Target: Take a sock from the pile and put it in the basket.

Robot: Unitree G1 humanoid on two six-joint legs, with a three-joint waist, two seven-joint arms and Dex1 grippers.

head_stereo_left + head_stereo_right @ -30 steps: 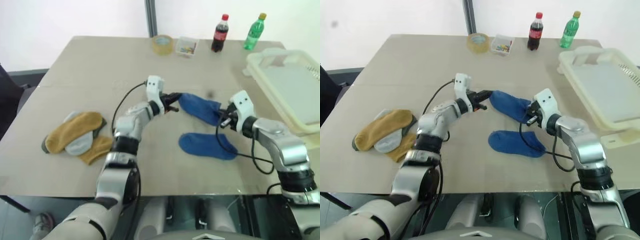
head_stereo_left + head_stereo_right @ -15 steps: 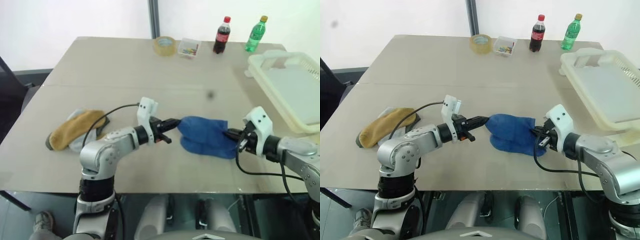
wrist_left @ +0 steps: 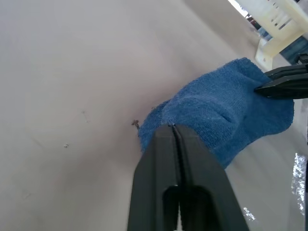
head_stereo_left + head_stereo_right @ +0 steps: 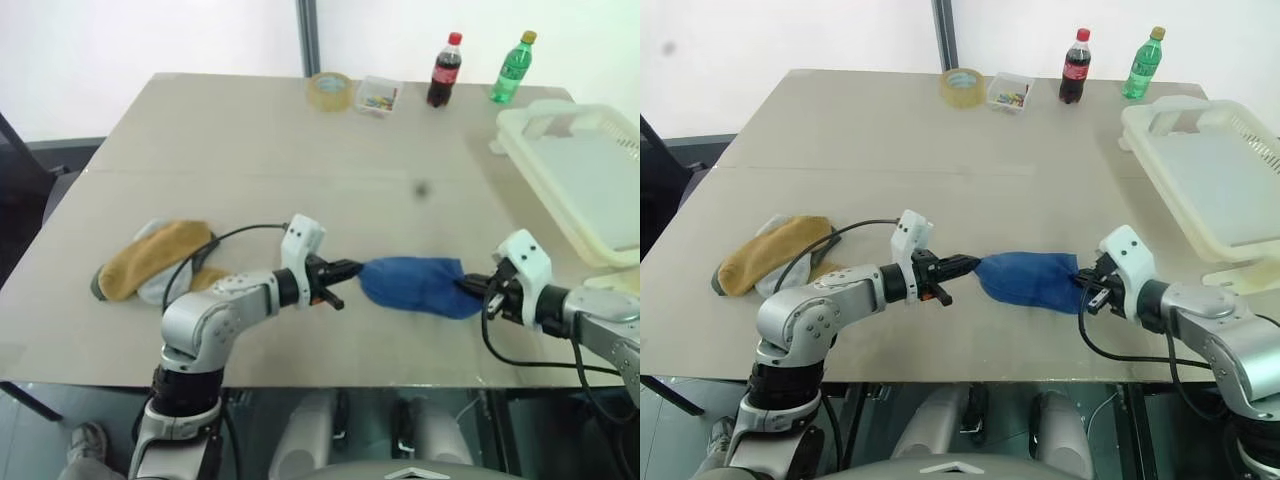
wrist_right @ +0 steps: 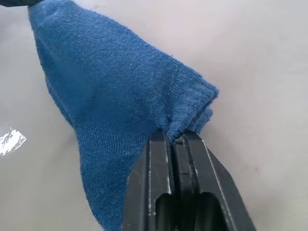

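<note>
The right gripper nips the stretched blue sock's end, so it should grip nearer its middle (image 4: 422, 286) before the left gripper folds the sock over.
The blue sock (image 4: 415, 285) lies over another one on the table near its front edge, stretched between my two grippers. My left gripper (image 4: 352, 268) is shut on its left end; the left wrist view has the fingertips (image 3: 166, 139) pinching the sock's (image 3: 226, 115) edge. On the right end my right gripper (image 4: 468, 287) is shut, its fingers nipping a fold of the sock (image 5: 110, 96). The pile (image 4: 150, 262) of mustard-yellow and light grey socks lies at the left. The cream-white basket (image 4: 520, 140) stands at the table's right edge, apart from both grippers.
At the table's far edge stand a roll of tape (image 4: 327, 90), a small clear box of coloured bits (image 4: 377, 95), a cola bottle (image 4: 444, 70) and a green bottle (image 4: 510, 66). Bare tabletop lies between the sock and the basket.
Both grippers have drawn back toward the table's front edge with the sock, which went from lying apart from a second blue sock to lying over it.
</note>
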